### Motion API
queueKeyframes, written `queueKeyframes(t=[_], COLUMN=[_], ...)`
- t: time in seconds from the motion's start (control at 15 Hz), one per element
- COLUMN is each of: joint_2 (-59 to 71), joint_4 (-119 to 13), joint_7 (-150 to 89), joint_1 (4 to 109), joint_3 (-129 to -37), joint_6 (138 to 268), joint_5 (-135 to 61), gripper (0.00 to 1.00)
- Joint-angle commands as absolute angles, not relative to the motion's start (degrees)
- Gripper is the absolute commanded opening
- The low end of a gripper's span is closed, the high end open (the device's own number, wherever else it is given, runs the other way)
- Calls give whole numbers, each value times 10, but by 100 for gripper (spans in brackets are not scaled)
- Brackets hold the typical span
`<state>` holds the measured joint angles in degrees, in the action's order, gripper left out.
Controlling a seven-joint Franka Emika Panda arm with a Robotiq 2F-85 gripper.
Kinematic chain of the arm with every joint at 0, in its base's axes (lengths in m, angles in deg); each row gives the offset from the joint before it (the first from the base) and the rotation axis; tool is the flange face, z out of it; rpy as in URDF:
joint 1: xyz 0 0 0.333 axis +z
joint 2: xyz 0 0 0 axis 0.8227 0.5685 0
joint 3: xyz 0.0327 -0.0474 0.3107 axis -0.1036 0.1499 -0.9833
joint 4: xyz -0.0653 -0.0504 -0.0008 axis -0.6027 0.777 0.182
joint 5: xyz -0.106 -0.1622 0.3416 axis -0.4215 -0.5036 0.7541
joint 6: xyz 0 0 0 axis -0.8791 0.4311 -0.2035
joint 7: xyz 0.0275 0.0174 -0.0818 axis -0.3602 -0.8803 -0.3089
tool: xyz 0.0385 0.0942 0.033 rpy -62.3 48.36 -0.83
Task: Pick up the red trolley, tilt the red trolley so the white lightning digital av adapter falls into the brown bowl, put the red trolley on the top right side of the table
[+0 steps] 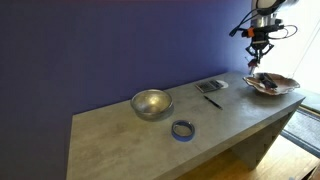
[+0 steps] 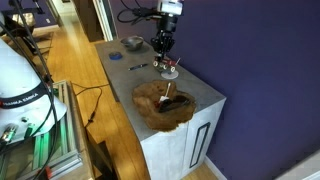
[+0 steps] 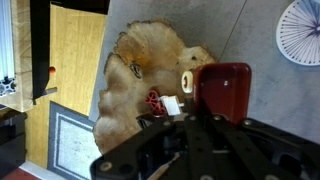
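The robot's gripper will set the red trolley free on the grey table (image 1: 242, 75) between the brown bowl and the wall.
My gripper (image 1: 259, 52) (image 2: 165, 55) hangs above the right end of the grey table (image 1: 120, 150) and is shut on the small red trolley (image 2: 168, 69) (image 3: 225, 88), which it holds in the air. The wide brown bowl (image 1: 272, 85) (image 2: 150, 112) sits just beyond and below the trolley. In the wrist view the bowl (image 3: 140, 60) fills the middle. A small white adapter (image 3: 170, 104) shows beside a white wheel at the trolley's edge over the bowl. It rests in the bowl. My fingers (image 3: 190, 112) are in plain view below the dark gripper body.
A shiny silver bowl (image 1: 151, 103) (image 2: 132, 42), a blue tape ring (image 1: 182, 129) (image 2: 115, 56), a thin black pen (image 1: 212, 101) and a dark flat object (image 1: 211, 86) lie along the table. The table's end edge is close to the brown bowl. A white round coaster (image 3: 300, 30) is nearby.
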<state>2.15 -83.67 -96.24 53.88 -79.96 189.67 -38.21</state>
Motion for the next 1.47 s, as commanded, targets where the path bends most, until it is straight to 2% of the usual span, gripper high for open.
queueKeyframes(t=[0.0, 0.8, 1.4], joint_2=[41, 123, 200], joint_4=[-828, -840, -823], joint_7=[-1008, -1027, -1018], joint_1=[537, 492, 489], joint_3=[-796, -780, -780], joint_6=[1965, 2279, 2336], joint_5=[-355, -162, -113], gripper=[1, 1, 1])
